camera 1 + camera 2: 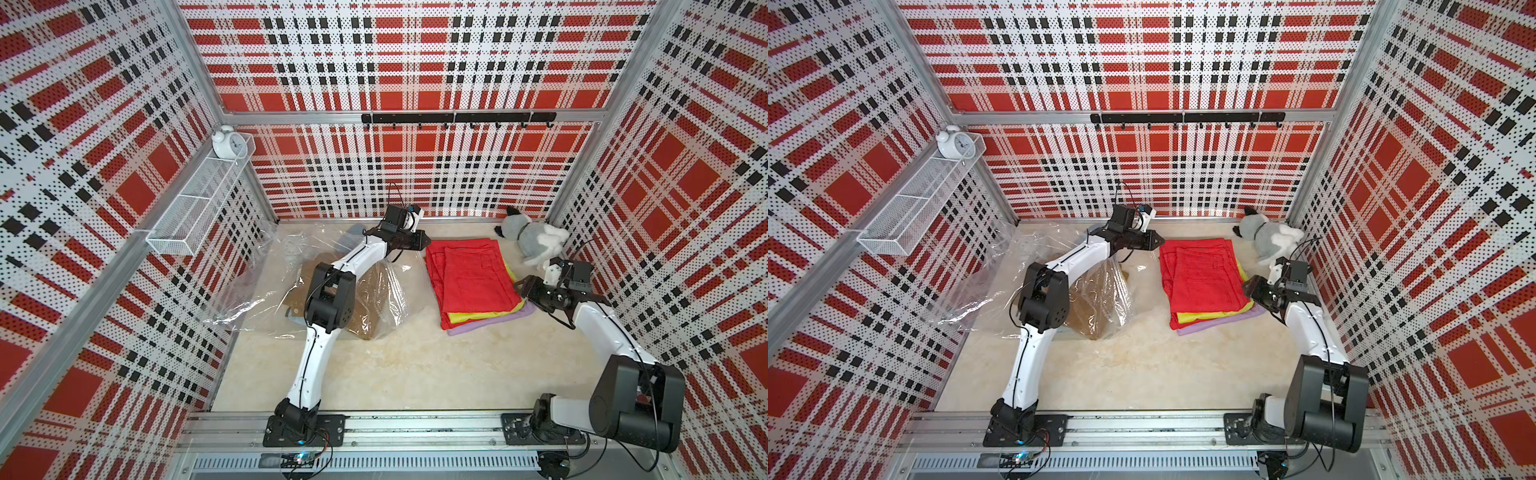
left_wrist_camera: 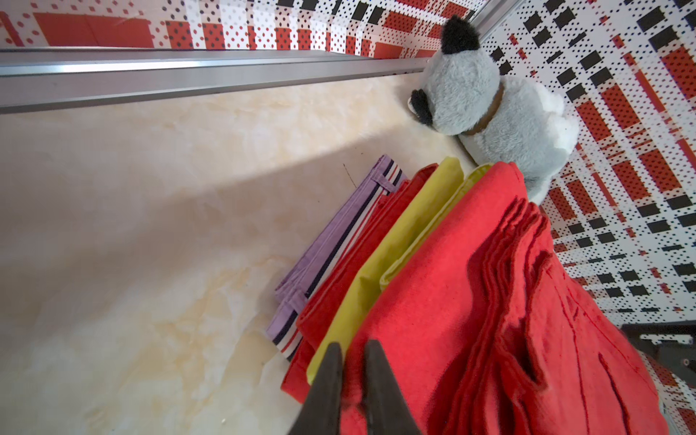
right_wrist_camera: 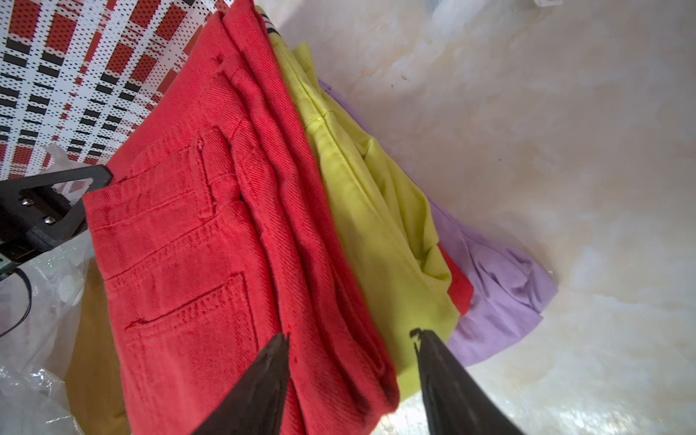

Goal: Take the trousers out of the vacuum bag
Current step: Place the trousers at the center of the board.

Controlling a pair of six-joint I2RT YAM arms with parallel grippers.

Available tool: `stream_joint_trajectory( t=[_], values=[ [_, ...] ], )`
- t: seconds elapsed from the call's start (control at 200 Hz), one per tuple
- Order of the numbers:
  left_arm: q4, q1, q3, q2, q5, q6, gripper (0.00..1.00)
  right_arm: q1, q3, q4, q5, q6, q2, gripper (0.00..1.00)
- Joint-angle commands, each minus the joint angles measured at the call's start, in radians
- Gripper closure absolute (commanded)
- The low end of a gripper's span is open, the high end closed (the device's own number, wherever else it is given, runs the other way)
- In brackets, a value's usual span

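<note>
Yellow-green trousers poke out, so I'll pinch the red trousers' folded edge [image 3: 366, 377] with my right gripper and pull it over them.
Red trousers [image 1: 473, 274] top a folded stack on the floor, outside the bag, over yellow-green trousers [image 1: 478, 316] and lilac trousers [image 1: 492, 326]. My left gripper [image 2: 354, 344] is at the stack's far-left corner [image 1: 424, 243], its jaws nearly together with a fold of the red cloth [image 2: 433, 301] pinched between them. At the stack's right edge, my right gripper [image 3: 350, 333] stands open [image 1: 519, 286], its fingers straddling the folded edge of the red trousers [image 3: 196, 233]. The crinkly transparent vacuum bag [image 1: 266, 286] lies to the left, under my left arm, with mustard brown trousers [image 1: 365, 320] inside.
A grey-white plush toy [image 1: 532, 239] sits in the far right corner, just behind the stack. A white wire basket [image 1: 199, 208] with an alarm clock [image 1: 226, 143] hangs on the left wall. A black hook rail [image 1: 457, 118] runs along the back wall.
</note>
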Motion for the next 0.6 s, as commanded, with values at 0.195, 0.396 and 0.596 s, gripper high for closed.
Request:
stream_joint_trajectory(
  t=[0.195, 0.396, 0.596],
  values=[
    [0.003, -0.004, -0.008, -0.004, -0.032, 0.029, 0.84, 0.035, -0.004, 0.015, -0.064, -0.014, 0.043, 0.48],
    [0.004, -0.009, -0.010, -0.006, -0.031, 0.031, 0.84, 0.047, -0.006, 0.023, -0.066, -0.024, 0.098, 0.75],
    [0.003, -0.014, -0.014, -0.016, -0.023, 0.035, 0.85, 0.047, 0.017, -0.004, -0.012, -0.038, 0.052, 1.00]
  ],
)
